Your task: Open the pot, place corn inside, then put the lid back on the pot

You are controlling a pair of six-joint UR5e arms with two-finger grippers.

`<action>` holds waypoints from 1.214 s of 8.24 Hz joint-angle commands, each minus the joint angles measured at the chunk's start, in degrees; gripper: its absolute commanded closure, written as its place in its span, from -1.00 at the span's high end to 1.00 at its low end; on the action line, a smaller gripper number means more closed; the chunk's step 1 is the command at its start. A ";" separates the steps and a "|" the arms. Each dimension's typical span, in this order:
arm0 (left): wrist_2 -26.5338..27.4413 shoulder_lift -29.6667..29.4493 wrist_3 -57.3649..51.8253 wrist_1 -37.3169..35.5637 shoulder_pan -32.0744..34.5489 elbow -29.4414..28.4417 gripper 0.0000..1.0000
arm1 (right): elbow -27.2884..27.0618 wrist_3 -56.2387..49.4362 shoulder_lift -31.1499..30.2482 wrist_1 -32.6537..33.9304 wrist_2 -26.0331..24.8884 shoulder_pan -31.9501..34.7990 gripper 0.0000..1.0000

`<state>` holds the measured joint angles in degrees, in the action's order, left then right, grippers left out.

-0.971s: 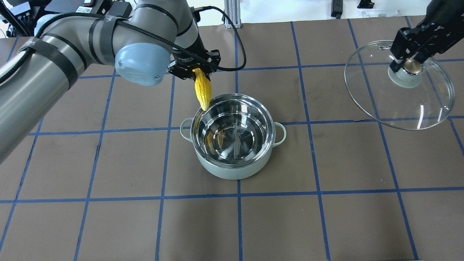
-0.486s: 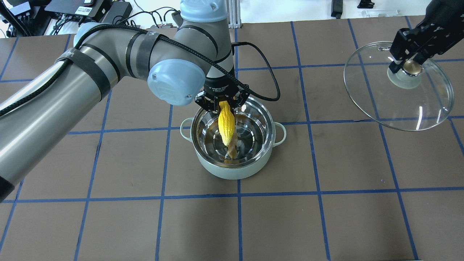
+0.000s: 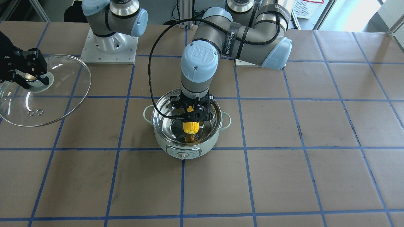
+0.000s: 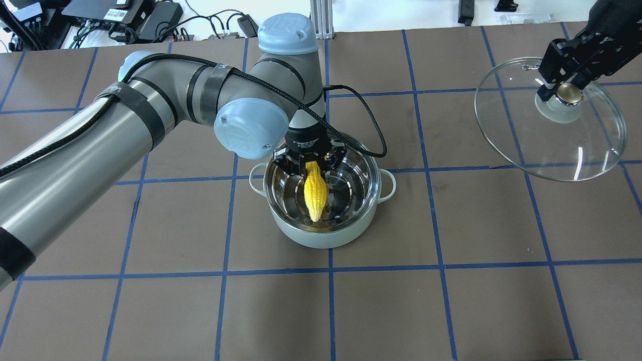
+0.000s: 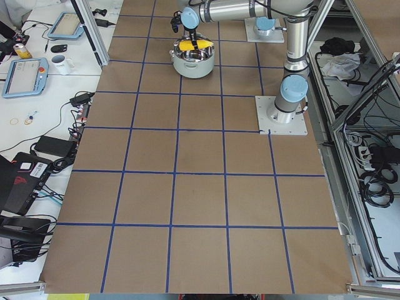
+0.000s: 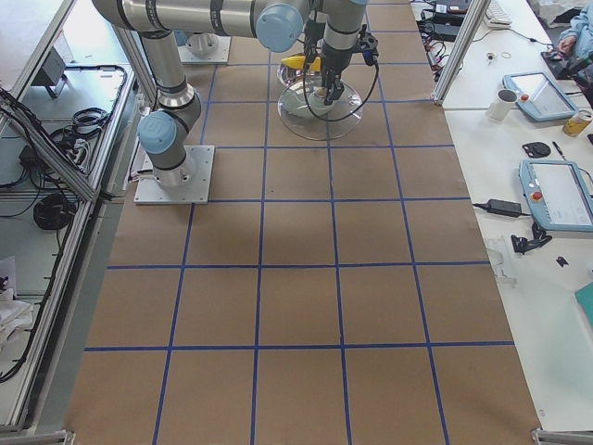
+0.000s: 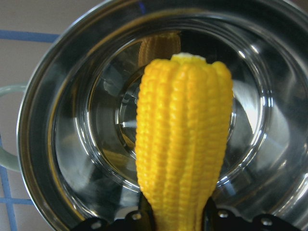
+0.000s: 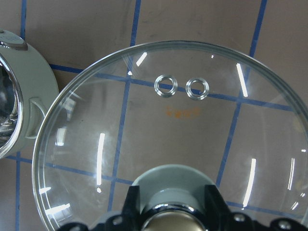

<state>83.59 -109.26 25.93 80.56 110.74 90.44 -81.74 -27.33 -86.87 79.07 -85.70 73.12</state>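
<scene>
I need to let go of the yellow corn with my left gripper on the mint-green pot's steel bottom (image 3: 184,126) (image 7: 194,109), with one end of the corn pointing toward the dial.
The mint-green pot (image 4: 321,235) stands open at the table's middle, its dial toward the front-facing camera (image 3: 182,155). My left gripper (image 4: 312,165) is shut on the yellow corn (image 4: 315,193) and holds it roughly level inside the pot's steel interior (image 7: 72,144). The corn (image 3: 191,127) hangs over the pot's floor; the left wrist view shows the corn (image 7: 183,144) lengthwise. My right gripper (image 4: 566,86) is shut on the knob of the glass lid (image 4: 551,145), held tilted in the air at the far right. The lid (image 8: 168,144) fills the right wrist view, and it shows in the front-facing view (image 3: 56,104).
The table is covered in brown paper with blue tape grid lines (image 4: 331,301). The left arm's black cable (image 4: 361,120) loops above the pot's rim. Arm bases (image 3: 107,47) stand at the back edge. Tablets and cables lie on side benches (image 5: 37,69).
My left gripper has moved from behind the pot to over it and lowered, bringing the corn down inside the pot. The right gripper with the lid has stayed in place.
</scene>
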 commanded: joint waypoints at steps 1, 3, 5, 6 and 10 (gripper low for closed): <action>-0.10 -0.95 0.09 -0.49 0.09 0.88 -1.00 | 0.00 0.08 -0.05 -0.06 0.01 0.00 -1.00; -1.23 -1.31 0.09 -1.01 0.09 0.88 -1.00 | 0.00 0.17 -0.05 -0.06 0.01 0.00 -1.00; -2.73 -1.83 0.09 -1.02 0.18 0.88 -1.00 | 0.00 0.17 -0.14 0.03 0.10 0.00 -1.00; -2.65 -2.36 0.09 -1.02 0.26 0.88 -1.00 | 0.00 0.17 -0.14 0.03 0.10 0.00 -1.00; -2.73 -2.89 2.63 -2.25 0.44 0.88 0.49 | 0.00 0.17 -0.23 -0.06 0.10 0.09 -1.00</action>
<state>80.95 -112.26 26.70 78.52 111.07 91.32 -81.74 -27.22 -87.02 79.02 -85.61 73.16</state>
